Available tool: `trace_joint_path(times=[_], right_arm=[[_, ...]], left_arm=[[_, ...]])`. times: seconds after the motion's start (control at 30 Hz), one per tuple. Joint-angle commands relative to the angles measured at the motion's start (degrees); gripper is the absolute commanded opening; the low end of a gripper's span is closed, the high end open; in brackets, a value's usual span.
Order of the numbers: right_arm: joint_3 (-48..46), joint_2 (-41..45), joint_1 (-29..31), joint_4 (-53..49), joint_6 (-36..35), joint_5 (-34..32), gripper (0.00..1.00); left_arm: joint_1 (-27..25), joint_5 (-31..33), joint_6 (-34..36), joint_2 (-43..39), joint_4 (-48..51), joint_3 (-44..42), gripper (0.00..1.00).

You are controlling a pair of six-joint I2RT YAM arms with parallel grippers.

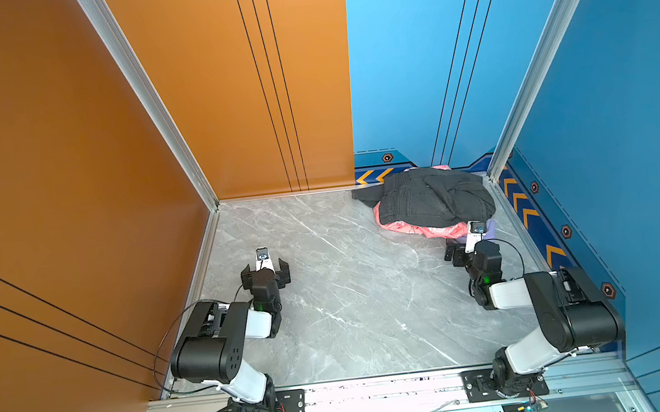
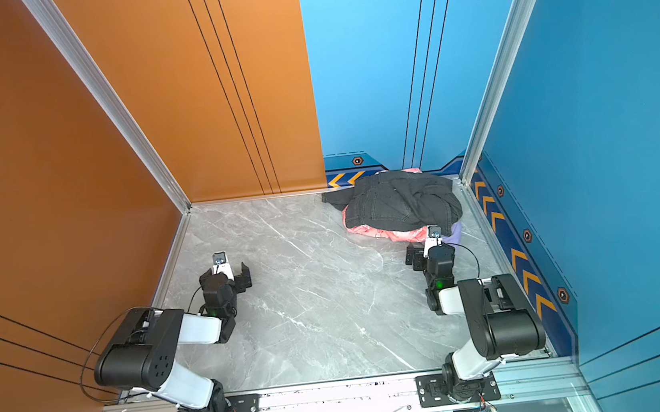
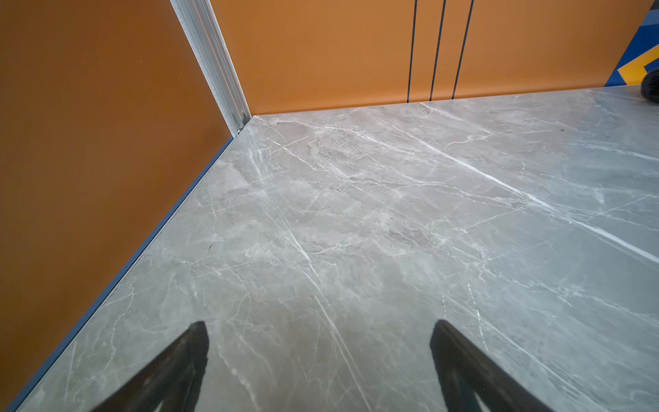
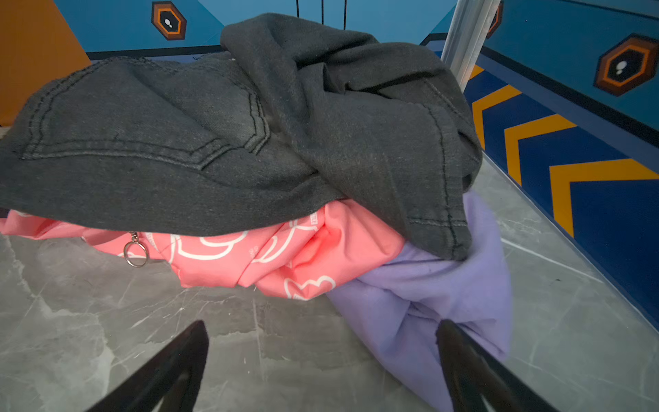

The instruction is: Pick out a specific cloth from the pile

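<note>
My right gripper needs to grip the lavender cloth's outer edge (image 1: 491, 232) (image 4: 493, 352) at its near end, on the side toward the blue wall.
The pile sits in the table's back right corner in both top views. Dark grey jeans (image 1: 432, 198) (image 2: 399, 204) (image 4: 249, 135) lie on top, over a pink white-patterned garment (image 1: 418, 229) (image 2: 385, 232) (image 4: 285, 249). The lavender cloth (image 1: 489, 226) (image 2: 454, 232) (image 4: 428, 292) pokes out from under both at the pile's near right. My right gripper (image 1: 468, 249) (image 2: 429, 253) (image 4: 322, 326) is open, low at the pile's near edge. One finger is over the cloth's fold and the other over bare table. My left gripper (image 1: 265, 270) (image 2: 224, 273) (image 3: 320, 325) is open and empty at the left.
The grey marble table (image 1: 350, 297) (image 3: 356, 214) is boxed in by an orange wall (image 1: 64, 159) on the left and back and a blue wall (image 1: 626, 142) on the right, close to the pile. A metal ring pull (image 4: 135, 249) hangs from the pink garment.
</note>
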State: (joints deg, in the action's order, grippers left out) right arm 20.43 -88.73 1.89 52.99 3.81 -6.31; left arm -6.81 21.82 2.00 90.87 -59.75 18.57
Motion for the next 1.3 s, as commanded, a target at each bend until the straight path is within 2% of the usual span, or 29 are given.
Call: trace_joint_path(times=[0.0,0.7,0.9,0.97,1.07,1.2,1.27], right_arm=[[1.0,0.1,0.0,-1.0,-0.6,-0.8,1.00],[1.1,0.1,-1.2,-1.0,0.3,1.0,1.00],[1.0,0.2,-1.1,-0.9,0.4,0.1,1.00],[1.4,2.4,-0.8,-3.6,0.8,-2.4,1.00],[3.1,9.4,-0.9,-13.0,2.3,-5.1,1.00],[4.8,19.8,-1.4,-24.0,4.8,-3.6,1.00],[6.2,24.0,-1.4,-30.2,7.1,-3.7,1.00]], left_arm=[[0.3,-0.1,0.0,-0.4,0.5,0.8,0.98],[0.8,0.8,-0.8,-0.3,0.8,1.1,0.98],[2.6,-1.2,-2.5,-0.9,3.4,2.0,0.98],[2.6,-1.2,-2.5,-1.0,3.3,1.8,0.98],[1.4,0.3,-1.6,-3.5,4.5,1.5,0.98],[-1.4,4.1,0.8,-11.9,9.2,0.8,0.98],[-2.2,3.4,0.8,-17.3,16.4,1.9,0.98]])
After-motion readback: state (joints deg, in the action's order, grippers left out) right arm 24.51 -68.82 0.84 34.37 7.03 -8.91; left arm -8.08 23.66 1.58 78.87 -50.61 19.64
